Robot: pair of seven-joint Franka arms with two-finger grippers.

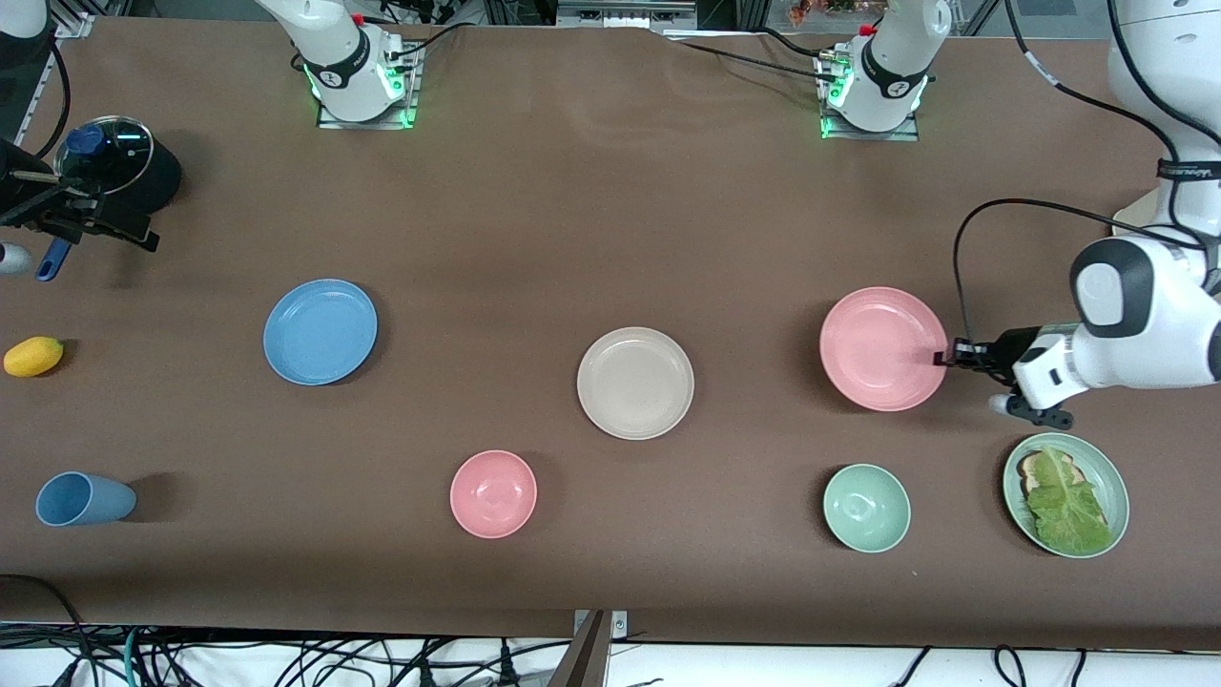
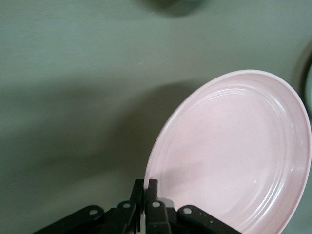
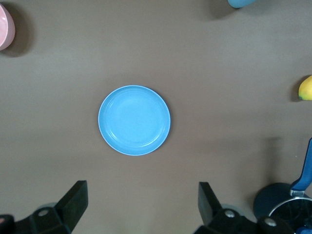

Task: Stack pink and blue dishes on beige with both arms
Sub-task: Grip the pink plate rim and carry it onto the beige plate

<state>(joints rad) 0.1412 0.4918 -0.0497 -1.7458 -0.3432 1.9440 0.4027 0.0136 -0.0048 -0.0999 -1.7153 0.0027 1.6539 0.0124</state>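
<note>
The robot's left gripper should release the pink plate squarely on top of the bare beige plate (image 1: 636, 383) in the middle of the table.
The pink plate (image 1: 882, 348) lies toward the left arm's end of the table. My left gripper (image 1: 944, 358) is shut on the plate's rim at the edge nearest that end. In the left wrist view the left gripper (image 2: 145, 186) pinches the rim of the pink plate (image 2: 234, 151), which casts a shadow on the table. The beige plate (image 1: 635, 383) sits bare at the table's middle. Toward the right arm's end lies the blue plate (image 1: 320, 331). My right gripper (image 3: 141, 190) hangs open high above the table, with the blue plate (image 3: 134, 120) in view below it.
A pink bowl (image 1: 493, 493) and a green bowl (image 1: 866, 508) stand nearer the front camera. A green plate with lettuce (image 1: 1065, 493) lies beside the left gripper. A blue cup (image 1: 84, 498), a yellow fruit (image 1: 33, 356) and a lidded black pot (image 1: 119, 167) are at the right arm's end.
</note>
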